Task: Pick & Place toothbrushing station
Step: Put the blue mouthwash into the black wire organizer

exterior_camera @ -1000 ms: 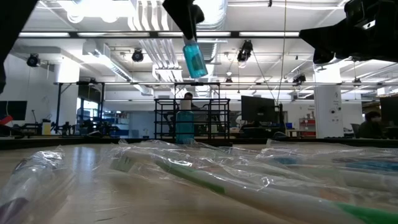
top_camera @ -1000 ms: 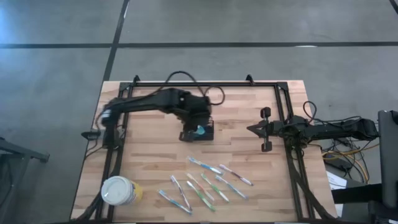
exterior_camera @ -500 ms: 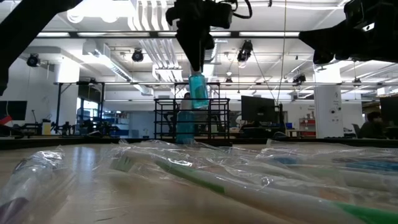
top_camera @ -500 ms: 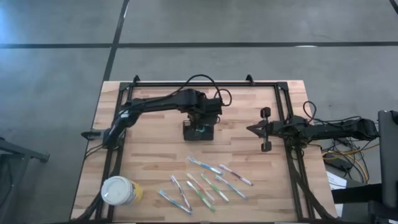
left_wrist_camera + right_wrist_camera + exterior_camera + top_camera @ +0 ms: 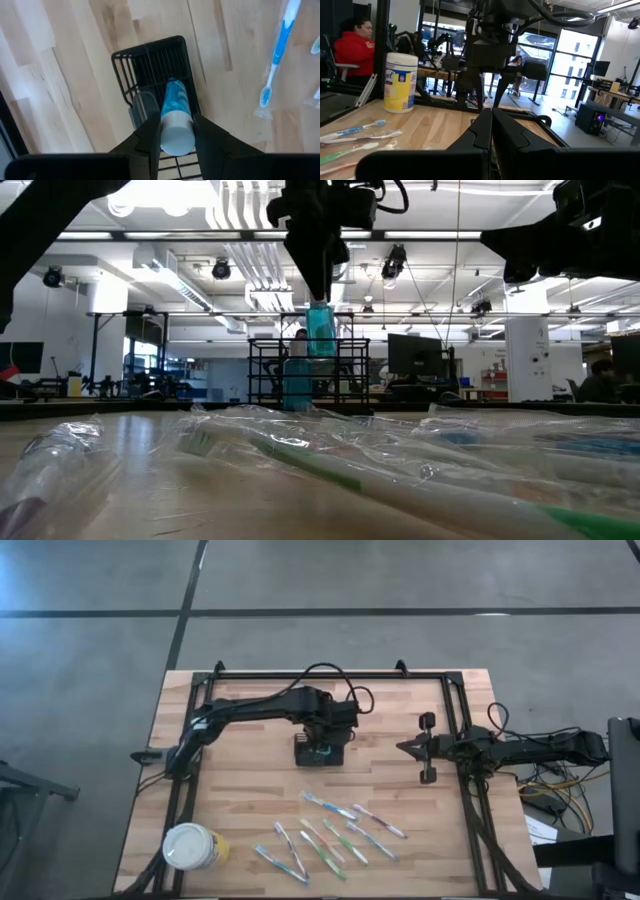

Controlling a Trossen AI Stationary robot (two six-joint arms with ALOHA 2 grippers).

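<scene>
The teal mouthwash bottle will go down inside the black caddy [image 5: 321, 751] [image 5: 178, 99], along its side facing the toothbrushes, and my left gripper needs to put it there. The bottle now reaches into the caddy's open top.
The black wire-mesh caddy [image 5: 320, 752] stands on its base near the middle of the table; it also shows in the left wrist view [image 5: 150, 65]. My left gripper [image 5: 322, 737] is right above it, shut on a teal mouthwash bottle with a white cap [image 5: 175, 107]; the bottle also shows in the low view [image 5: 321, 330]. The bottle's lower end reaches into the caddy's open top. My right gripper [image 5: 405, 748] is shut and empty at the table's right side; it also shows in its own wrist view [image 5: 491, 125]. My left gripper pinches the bottle between its two fingers [image 5: 150, 135] at the white cap end [image 5: 176, 142]. The fingers come from above, pointing down. The bottle hangs upright, cap up, its teal lower end [image 5: 172, 87] inside the caddy; whether it touches the mesh I cannot tell.
Several wrapped toothbrushes [image 5: 330, 835] lie toward the table's near edge, and also show close in the low view [image 5: 330, 465]. A round white-and-yellow canister [image 5: 190, 847] stands at the near left corner. A black frame [image 5: 330, 673] runs along the table's far edge. A person in red [image 5: 350, 50] sits beyond the table.
My left gripper has gone a little toward the table's right edge and down over the caddy with the bottle. The bottle, tilted and high a second ago, now hangs upright with its lower end in the caddy's top.
</scene>
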